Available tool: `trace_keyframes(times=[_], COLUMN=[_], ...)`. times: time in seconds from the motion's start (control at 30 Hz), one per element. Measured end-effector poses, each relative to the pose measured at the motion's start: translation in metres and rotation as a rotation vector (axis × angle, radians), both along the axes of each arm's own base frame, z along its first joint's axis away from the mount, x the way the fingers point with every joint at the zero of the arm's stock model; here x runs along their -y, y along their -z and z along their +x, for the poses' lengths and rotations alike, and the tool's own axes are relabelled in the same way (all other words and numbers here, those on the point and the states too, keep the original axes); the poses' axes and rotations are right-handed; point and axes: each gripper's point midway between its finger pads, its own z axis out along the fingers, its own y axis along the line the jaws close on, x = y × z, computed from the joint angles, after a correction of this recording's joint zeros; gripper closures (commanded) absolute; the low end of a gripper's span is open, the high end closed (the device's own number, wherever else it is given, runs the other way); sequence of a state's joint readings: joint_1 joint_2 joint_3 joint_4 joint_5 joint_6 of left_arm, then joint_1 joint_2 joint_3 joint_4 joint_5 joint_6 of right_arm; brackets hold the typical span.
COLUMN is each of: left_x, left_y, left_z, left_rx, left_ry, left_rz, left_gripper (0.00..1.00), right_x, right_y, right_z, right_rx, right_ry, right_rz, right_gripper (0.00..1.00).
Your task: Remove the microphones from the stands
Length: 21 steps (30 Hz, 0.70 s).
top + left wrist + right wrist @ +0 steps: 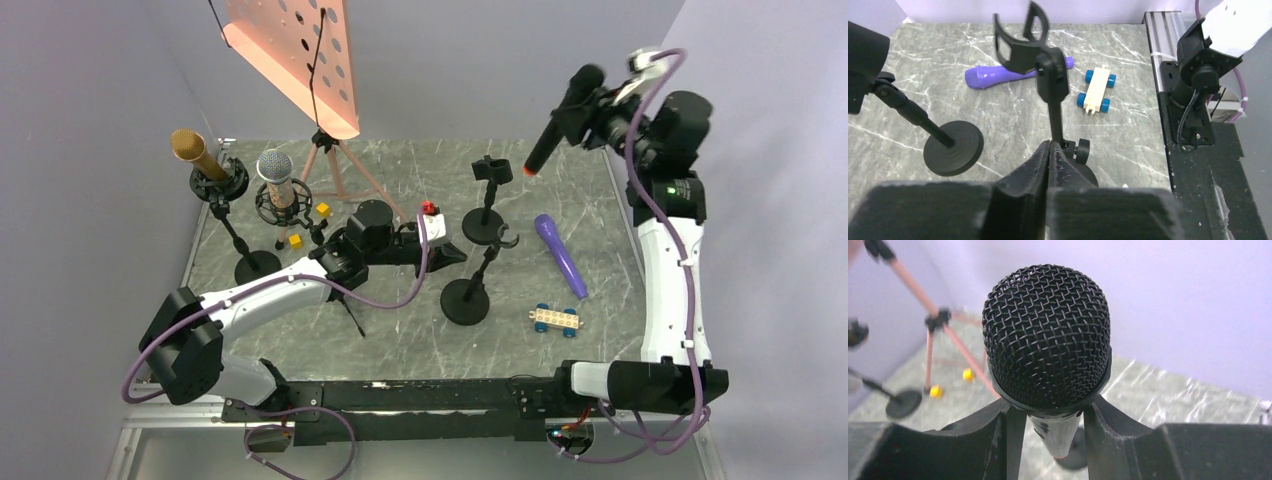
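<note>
My right gripper is to place the black microphone. Next, I set it down on the table (586, 254) between the purple microphone and the side.
High at the back right, my right gripper (578, 105) is shut on a black microphone (555, 125) just under its mesh head (1047, 335), and the handle points down toward the table. The microphone hangs free of every stand. In the right wrist view both fingers (1008, 435) press the handle below the head. The black stand (465, 300) at centre front has an empty clip (1020, 40). My left gripper (1049, 145) is shut on nothing, well above the table.
A second empty stand (487, 195) is behind the first. A purple microphone (560, 255) and a wheeled toy block (556, 319) lie at the right. Gold (195, 152) and silver (275, 170) microphones sit in stands at the left. A pink music stand (300, 50) is at the back.
</note>
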<state>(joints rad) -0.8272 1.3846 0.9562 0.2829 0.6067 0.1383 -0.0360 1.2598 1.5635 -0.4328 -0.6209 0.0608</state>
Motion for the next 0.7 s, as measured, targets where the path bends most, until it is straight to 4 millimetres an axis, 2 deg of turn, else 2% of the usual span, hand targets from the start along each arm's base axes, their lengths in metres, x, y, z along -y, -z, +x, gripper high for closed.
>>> trace_keyframes(times=[0.03,0.07,0.13,0.23,0.3,0.43,0.47,0.53,0.57,0.6,0.7], left_x=[0.001,0.001,0.001,0.001,0.0,-0.005,-0.007,-0.011,-0.013,-0.016,-0.02], left_y=[0.002,0.004,0.006,0.006,0.006,0.001,0.0,-0.004,-0.007,-0.009,-0.024], left_z=[-0.002,-0.003,-0.004,-0.003,-0.003,-0.006,-0.007,-0.009,-0.011,-0.013,-0.016], left_rx=[-0.005,-0.006,-0.007,0.001,0.009,0.037,0.042,0.056,0.06,0.062,0.095], left_ry=[0.007,0.012,0.015,0.014,0.015,0.016,0.015,0.013,0.013,0.014,0.017], left_rz=[0.006,0.01,0.015,0.016,0.019,0.027,0.03,0.033,0.036,0.039,0.034], left_gripper=[1.0,1.0,1.0,1.0,1.0,1.0,0.95,0.76,0.6,0.51,0.37], right_x=[0.016,0.024,0.022,0.016,0.02,0.047,0.055,0.077,0.086,0.097,0.126], right_y=[-0.018,-0.034,-0.054,-0.067,-0.067,-0.045,-0.04,-0.017,-0.004,0.014,0.075], right_z=[0.009,0.011,0.006,-0.009,-0.016,-0.028,-0.027,-0.02,-0.017,-0.012,0.0], right_rx=[0.043,0.081,0.133,0.178,0.204,0.193,0.18,0.118,0.08,0.022,-0.168], right_ry=[0.059,0.086,0.083,0.071,0.1,0.244,0.279,0.373,0.403,0.432,0.476], right_rz=[0.035,0.066,0.104,0.1,0.066,-0.066,-0.099,-0.198,-0.238,-0.288,-0.416], right_gripper=[1.0,1.0,1.0,1.0,1.0,1.0,1.0,1.0,1.0,1.0,1.0])
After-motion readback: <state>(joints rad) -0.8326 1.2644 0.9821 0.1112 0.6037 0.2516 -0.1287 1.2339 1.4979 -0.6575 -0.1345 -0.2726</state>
